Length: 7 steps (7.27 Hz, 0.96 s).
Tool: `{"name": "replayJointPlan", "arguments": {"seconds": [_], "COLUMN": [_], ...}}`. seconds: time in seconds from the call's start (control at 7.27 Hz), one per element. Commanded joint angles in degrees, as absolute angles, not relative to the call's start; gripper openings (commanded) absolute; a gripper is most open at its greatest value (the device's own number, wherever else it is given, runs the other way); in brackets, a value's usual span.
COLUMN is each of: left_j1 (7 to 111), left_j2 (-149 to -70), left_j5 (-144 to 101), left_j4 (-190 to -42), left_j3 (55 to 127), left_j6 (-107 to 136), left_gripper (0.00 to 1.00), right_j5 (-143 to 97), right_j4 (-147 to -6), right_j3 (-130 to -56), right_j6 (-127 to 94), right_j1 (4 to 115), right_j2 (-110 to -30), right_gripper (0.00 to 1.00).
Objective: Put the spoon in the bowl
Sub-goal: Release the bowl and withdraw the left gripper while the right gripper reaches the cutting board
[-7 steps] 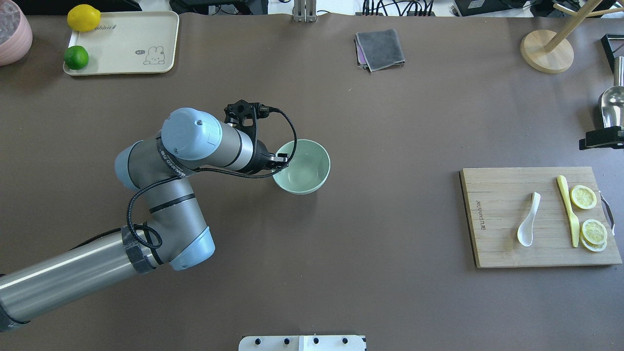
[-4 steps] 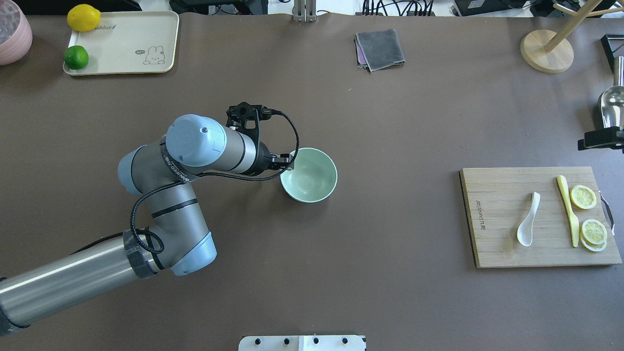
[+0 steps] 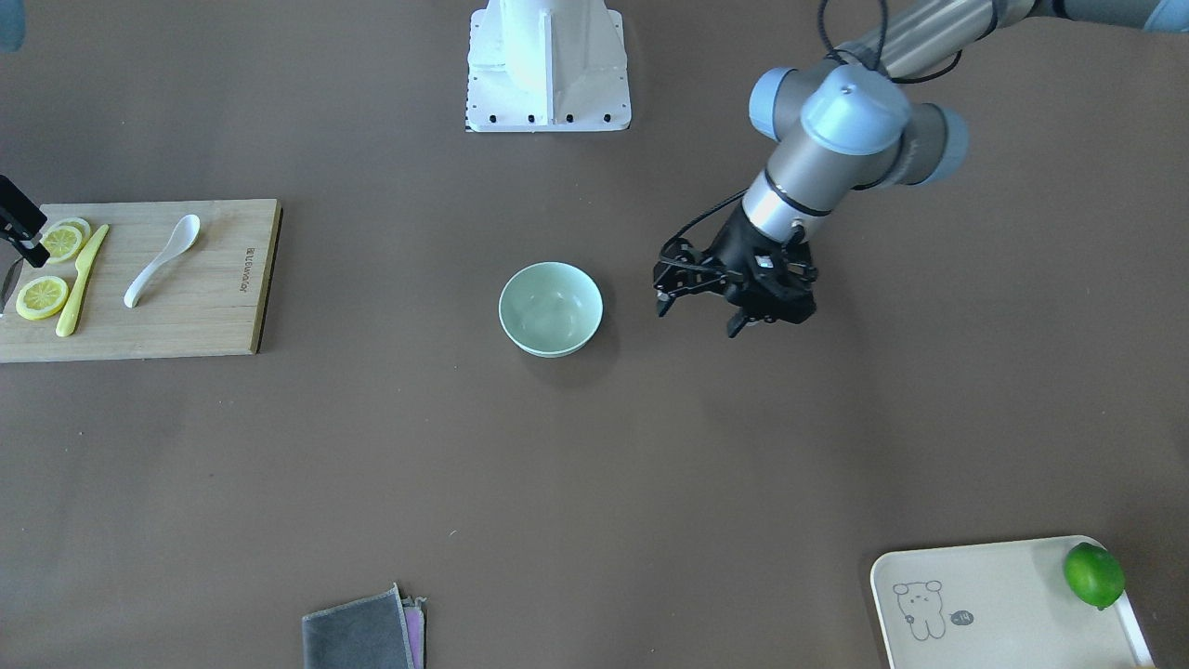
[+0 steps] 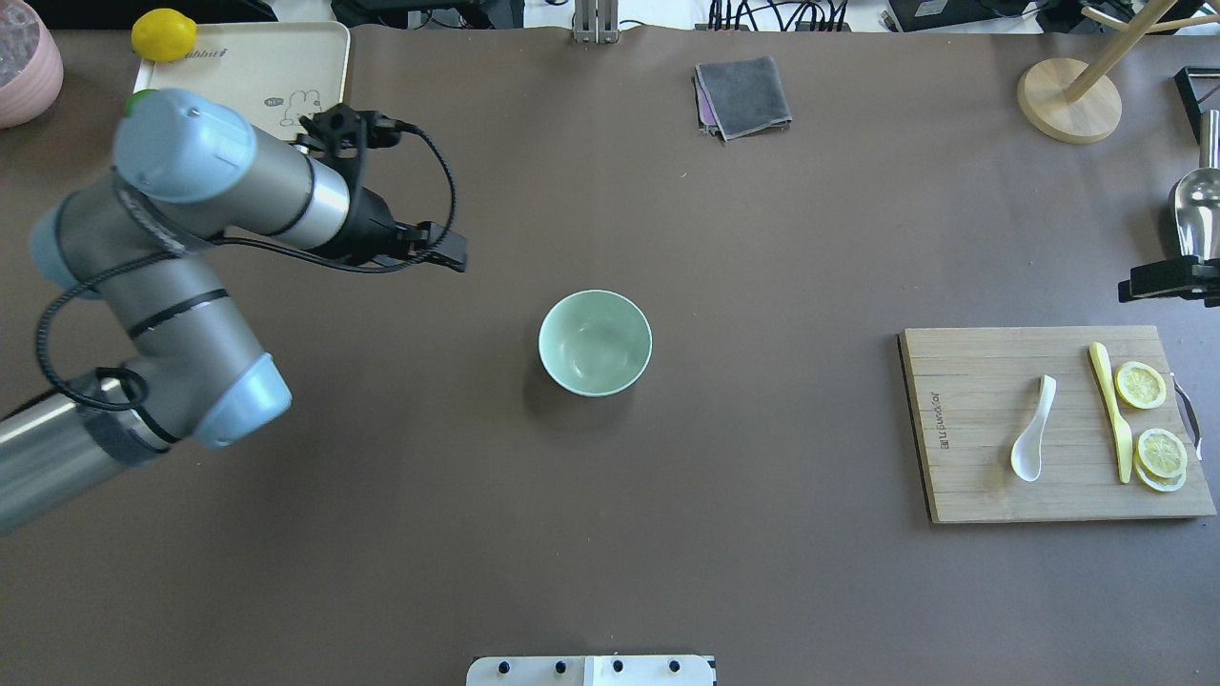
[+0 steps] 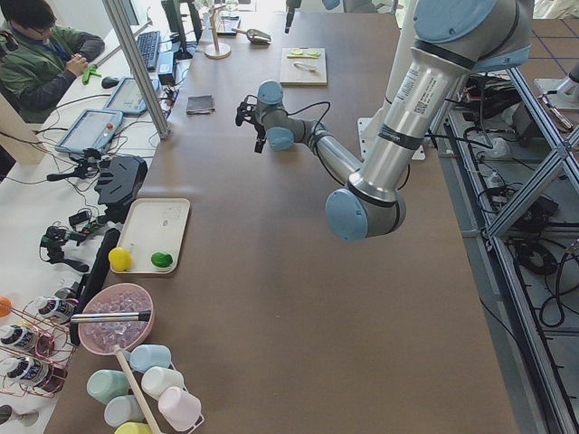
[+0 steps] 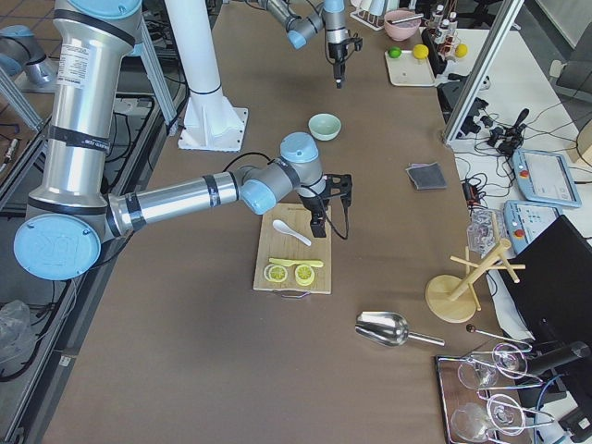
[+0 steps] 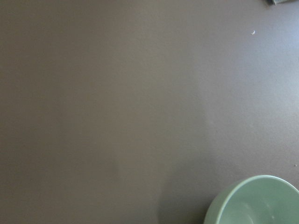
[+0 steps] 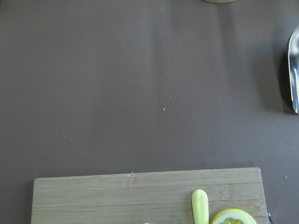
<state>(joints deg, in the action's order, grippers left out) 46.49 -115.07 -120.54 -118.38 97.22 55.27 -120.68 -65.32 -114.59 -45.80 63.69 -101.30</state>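
Next, I move my right gripper to the middle of the handle (image 3: 156, 267) of the white spoon on the cutting board and close it there.
The pale mint-green bowl (image 4: 595, 343) stands upright and empty on the brown table, also in the front view (image 3: 551, 308) and at the bottom right of the left wrist view (image 7: 254, 200). My left gripper (image 4: 452, 255) hangs empty, clear of the bowl to its far left, and looks open. The white spoon (image 4: 1034, 429) lies on the wooden cutting board (image 4: 963, 476), scoop toward me. My right gripper (image 6: 319, 222) hovers above the board near the spoon; only its black edge shows in the overhead view (image 4: 1158, 278), so I cannot tell if it is open.
A yellow knife (image 4: 1110, 410) and lemon slices (image 4: 1141, 385) lie on the board beside the spoon. A cream tray (image 4: 248, 67) with a lemon (image 4: 164, 34), a grey cloth (image 4: 743, 95), a wooden stand (image 4: 1067, 100) and a metal scoop (image 4: 1196, 205) sit along the far edge.
My left gripper dragged the bowl a little right by its rim, then let go and pulled back to the far left. The bowl now stands alone. The spoon has not moved.
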Motion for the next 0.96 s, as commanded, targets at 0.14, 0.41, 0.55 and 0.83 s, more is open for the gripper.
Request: {"name": "replayJointPlan", "arguments": {"seconds": [0.14, 0.41, 0.55, 0.83], "left_j1": [69.45, 74.96, 75.06, 75.15], "left_j2": [-97.52, -95.20, -94.84, -94.04], "left_j5": [-138.22, -139.92, -139.92, -140.01], "left_j4": [-116.46, -114.44, -114.52, -114.87], "left_j3": [99.86, 98.00, 98.00, 98.17], "left_j6": [22.01, 12.15, 12.13, 12.13], "left_gripper": [0.98, 0.98, 0.98, 0.98], "right_j5": [-119.28, -110.17, -103.60, -96.09], "right_j4": [-63.21, -53.56, -53.53, -52.74], "right_j3": [-114.96, -114.79, -114.61, -112.51], "right_j6": [-56.97, -73.65, -78.79, -85.76], "right_j1": [59.35, 49.79, 44.26, 35.98], "right_j2": [-102.48, -107.30, -107.75, -107.75], "right_gripper": [0.98, 0.94, 0.91, 0.87]}}
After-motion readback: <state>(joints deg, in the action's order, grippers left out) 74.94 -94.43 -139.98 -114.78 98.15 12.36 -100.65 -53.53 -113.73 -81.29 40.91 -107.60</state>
